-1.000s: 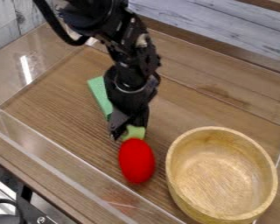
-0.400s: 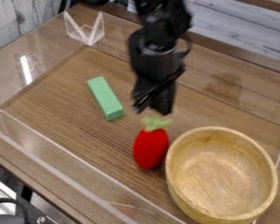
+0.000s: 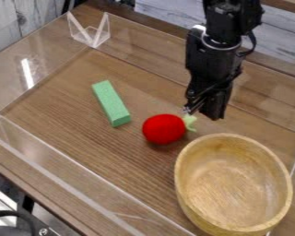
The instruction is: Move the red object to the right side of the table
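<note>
My fingers are at the red object's leafy tip, beside its bulk; I will shift and grab its round body (image 3: 164, 130).
The red object (image 3: 162, 130) is a small round toy fruit, tilted so that its light-green leafy tip points up and to the right. My gripper (image 3: 203, 110) comes down from above on a black arm, with its fingers just behind and above that leafy tip. The fruit lies on its side on the brown wood-grain table (image 3: 64, 106), near the middle. It is left of and above the bowl's rim.
A round light wooden bowl (image 3: 190, 166) fills the front right corner. A flat green rectangular block (image 3: 111, 101) lies left of centre. Low clear acrylic walls (image 3: 40, 147) edge the table, and a small clear stand (image 3: 88, 29) sits at the back left.
The gripper has moved right and toward the back, away from the green block, and the red object now lies farther from the front of the table.
</note>
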